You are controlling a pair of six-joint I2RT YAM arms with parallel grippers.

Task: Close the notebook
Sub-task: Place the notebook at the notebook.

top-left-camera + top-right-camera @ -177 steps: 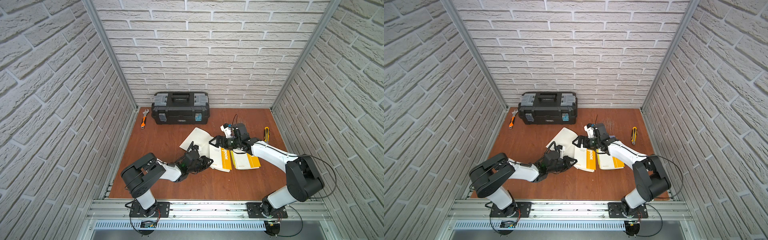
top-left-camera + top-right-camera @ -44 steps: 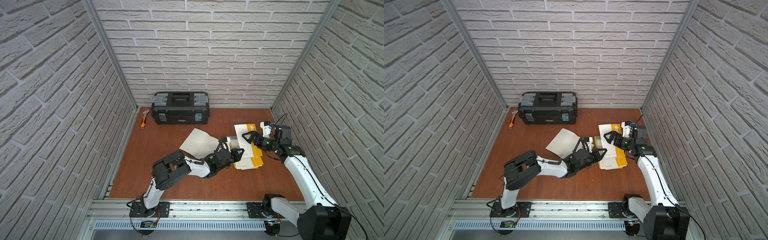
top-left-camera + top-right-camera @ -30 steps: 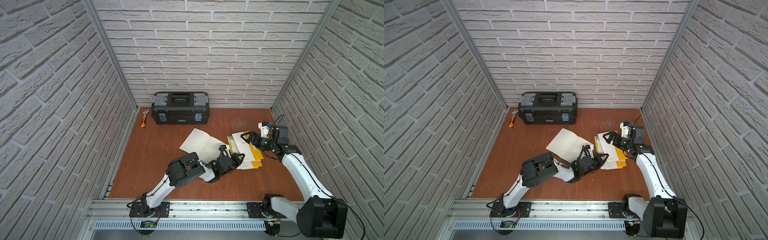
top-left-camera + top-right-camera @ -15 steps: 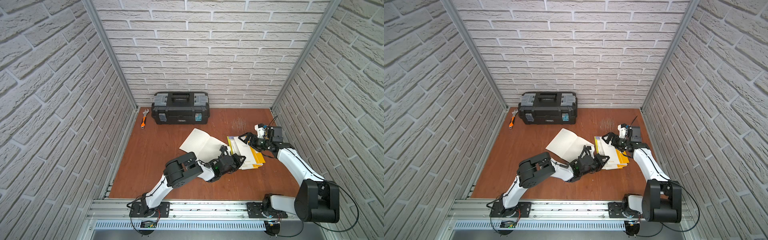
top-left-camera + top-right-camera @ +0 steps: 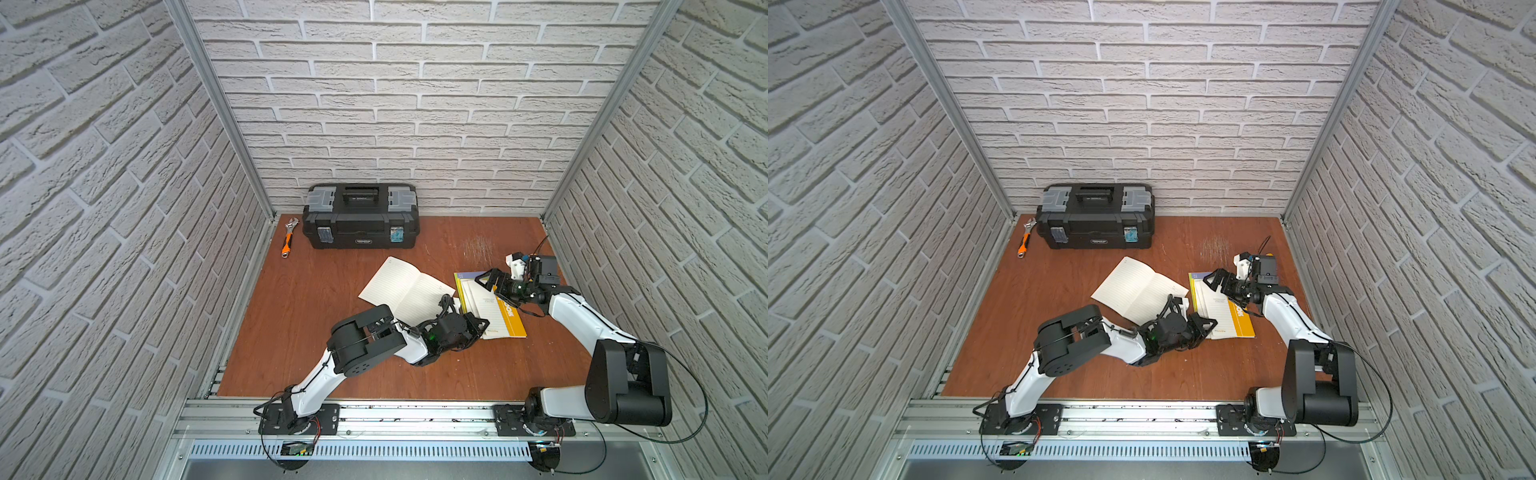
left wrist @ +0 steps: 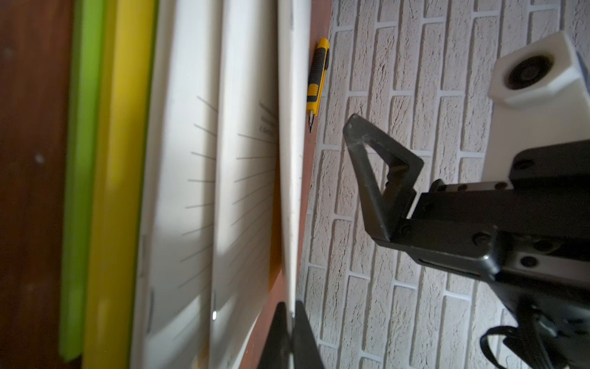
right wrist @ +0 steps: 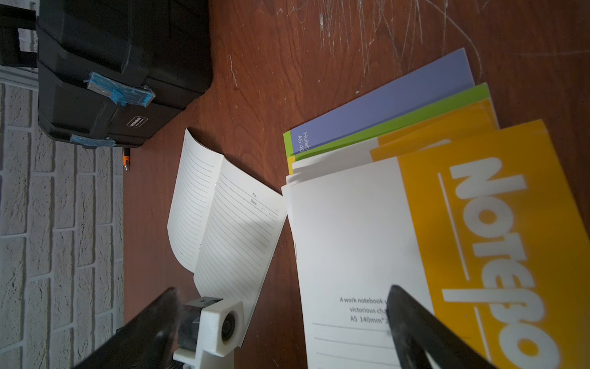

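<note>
Next, my left gripper releases the top notebook's near corner once it is flat on the other notebooks at the near end of the stack [image 5: 482,335].
A notebook [image 5: 496,311] with a white and yellow cover tops a small stack right of the table's centre. My left gripper [image 5: 478,325] is shut on the near corner of that cover. The left wrist view shows the cover [image 6: 292,191] edge-on between the shut jaws, held slightly off the lined covers of the notebooks beneath [image 6: 245,191]. My right gripper [image 5: 494,286] hovers open over the far end of the stack. In the right wrist view its fingers [image 7: 415,326] straddle the cover's white part [image 7: 351,239], holding nothing. A second notebook [image 5: 405,291] lies open, lined pages up, left of the stack.
Green and purple notebooks [image 7: 383,108] lie under the yellow one. A black toolbox [image 5: 360,216] stands at the back wall with an orange wrench [image 5: 288,239] beside it. A yellow utility knife [image 6: 317,80] lies near the right wall. Brick walls close three sides.
The raised yellow cover has come down close to the stack. My right gripper has moved in over the stack's far end. My left gripper stays shut on the near corner.
</note>
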